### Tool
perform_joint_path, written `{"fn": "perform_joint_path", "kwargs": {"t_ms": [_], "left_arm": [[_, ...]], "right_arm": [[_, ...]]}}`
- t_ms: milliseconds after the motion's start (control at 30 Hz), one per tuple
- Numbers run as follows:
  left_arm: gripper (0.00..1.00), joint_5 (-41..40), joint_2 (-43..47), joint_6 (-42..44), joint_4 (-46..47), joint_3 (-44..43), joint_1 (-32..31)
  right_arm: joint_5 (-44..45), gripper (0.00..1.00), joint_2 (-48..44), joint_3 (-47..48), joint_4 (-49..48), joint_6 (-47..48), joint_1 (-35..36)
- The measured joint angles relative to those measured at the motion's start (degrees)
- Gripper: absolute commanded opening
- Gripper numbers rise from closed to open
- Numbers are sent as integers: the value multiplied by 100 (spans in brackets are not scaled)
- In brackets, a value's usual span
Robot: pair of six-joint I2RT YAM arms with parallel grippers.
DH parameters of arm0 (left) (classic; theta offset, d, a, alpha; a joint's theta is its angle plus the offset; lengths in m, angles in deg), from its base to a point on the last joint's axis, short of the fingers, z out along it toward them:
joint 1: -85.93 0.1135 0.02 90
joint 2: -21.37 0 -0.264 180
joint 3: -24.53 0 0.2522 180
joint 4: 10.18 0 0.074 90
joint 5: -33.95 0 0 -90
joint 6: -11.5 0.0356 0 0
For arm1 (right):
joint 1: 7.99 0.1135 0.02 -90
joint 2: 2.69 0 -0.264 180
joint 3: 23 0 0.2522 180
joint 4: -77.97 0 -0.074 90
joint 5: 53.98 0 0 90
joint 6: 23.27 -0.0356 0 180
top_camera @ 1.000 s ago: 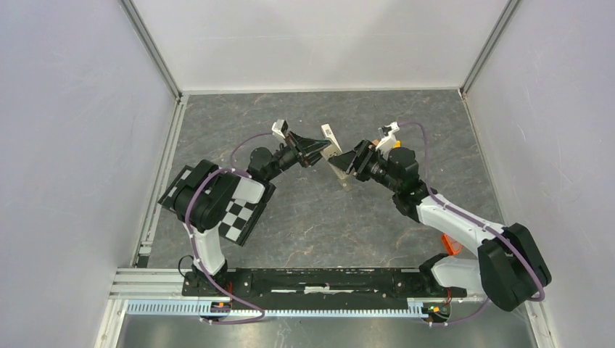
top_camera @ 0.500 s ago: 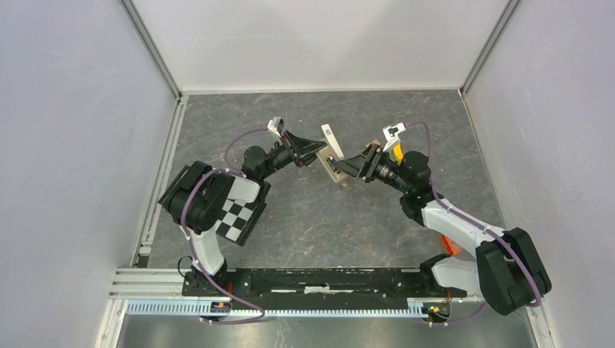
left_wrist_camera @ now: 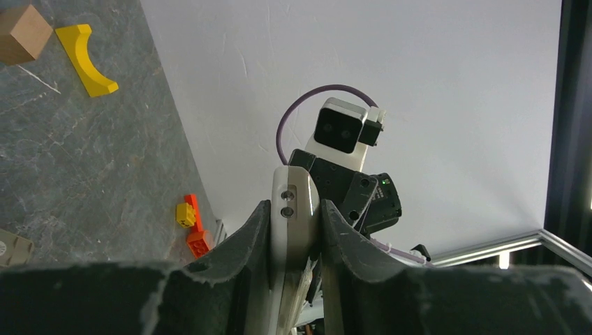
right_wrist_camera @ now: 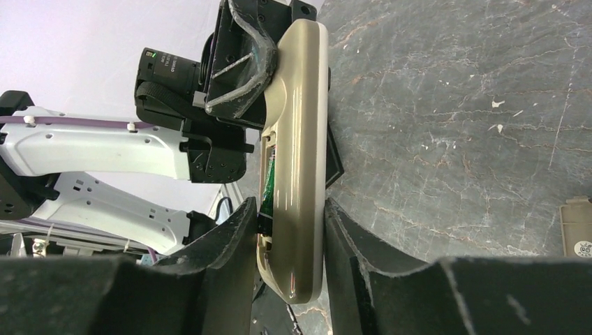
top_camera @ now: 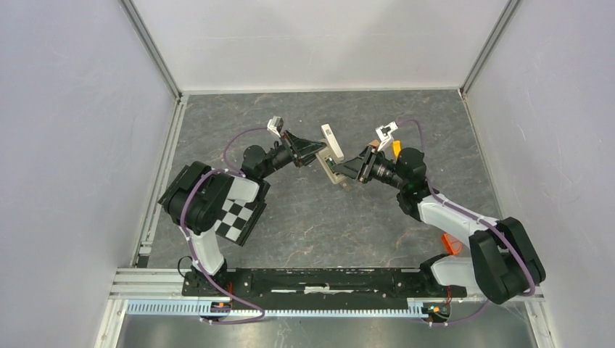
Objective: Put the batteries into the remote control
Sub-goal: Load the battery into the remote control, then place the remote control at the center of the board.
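Note:
The robot's left gripper should set the remote control down on the grey table (top_camera: pixel 313 199), between the checkered board and the small grey-olive cover.
The remote control (top_camera: pixel 331 149) is held off the table between both arms, about level, with its open back facing up. My left gripper (top_camera: pixel 316 154) is shut on one end of it; in the left wrist view the remote's white edge (left_wrist_camera: pixel 294 202) sits tight between the left gripper's (left_wrist_camera: pixel 293 234) fingers. My right gripper (top_camera: pixel 346 168) grips the other end. In the right wrist view the remote's grey-olive back (right_wrist_camera: pixel 300 125) fills the right gripper (right_wrist_camera: pixel 290 244). A green-tinted battery (right_wrist_camera: pixel 267 183) lies in the open recess beside one finger. No other batteries show.
A brown block (left_wrist_camera: pixel 21 31) and a yellow curved piece (left_wrist_camera: pixel 87 59) lie on the grey table. Orange and yellow bricks (left_wrist_camera: pixel 192 225) sit near the wall. A small grey-olive cover (right_wrist_camera: pixel 578 227) lies on the table. White walls enclose the table.
The right gripper has barely moved, but its wrist has turned. The remote and both grippers have hardly shifted. The left grip has held, and the right gripper has closed on the remote.

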Motion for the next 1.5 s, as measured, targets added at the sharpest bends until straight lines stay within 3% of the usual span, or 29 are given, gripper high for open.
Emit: {"fn": "perform_joint_path", "kwargs": {"t_ms": [200,733,1100,1233,1367,1500], "left_arm": [[2,-9,0,122,-79,0,44],[2,-503,-4,87,-400,-2,11],[2,-328,42,92,-382,42,-105],[2,-162,254,162,-372,267,118],[2,-157,498,413,-568,389,402],[2,-164,789,767,-1034,424,527]], "right_arm": [[11,35,205,120,59,101,59],[651,36,525,291,72,122,214],[855,75,542,267,-46,96,190],[636,98,317,173,179,446,68],[750,98,-157,275,887,1285,-48],[1777,98,-466,719,1878,2175,-131]]}}
